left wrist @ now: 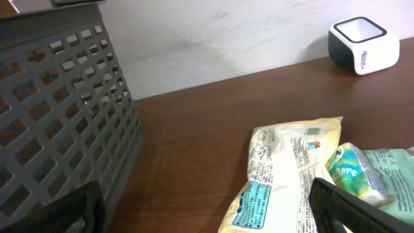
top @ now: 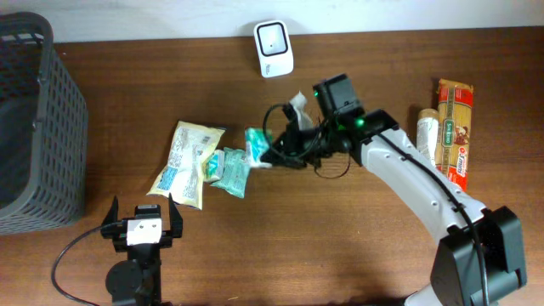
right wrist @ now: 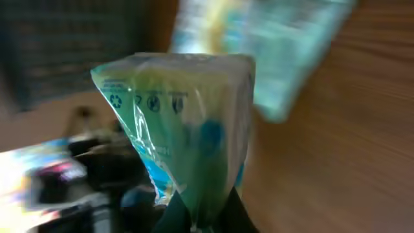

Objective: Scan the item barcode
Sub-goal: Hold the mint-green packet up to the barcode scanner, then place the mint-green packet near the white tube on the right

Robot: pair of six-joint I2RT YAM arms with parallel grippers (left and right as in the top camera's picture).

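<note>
My right gripper needs to let go of the teal plastic packet on the table (top: 404, 169), next to the near end of the white tube. The packet is held well above the table's middle now.
My right gripper (top: 279, 150) is shut on a teal plastic packet (top: 257, 145), held well above the middle of the table. In the right wrist view the packet (right wrist: 184, 123) stands up from the pinched fingers (right wrist: 169, 217), blurred, with recycling marks on its top. The white barcode scanner (top: 274, 48) stands at the table's back edge, apart from the packet. My left gripper (top: 143, 226) is open near the front left, empty. In its wrist view the scanner (left wrist: 363, 45) shows far right.
A second teal packet (top: 228, 170) and a pale yellow snack bag (top: 184, 164) lie left of the held one. A grey mesh basket (top: 34, 127) fills the left edge. A pasta pack (top: 455, 132) and a white tube (top: 427, 134) lie far right.
</note>
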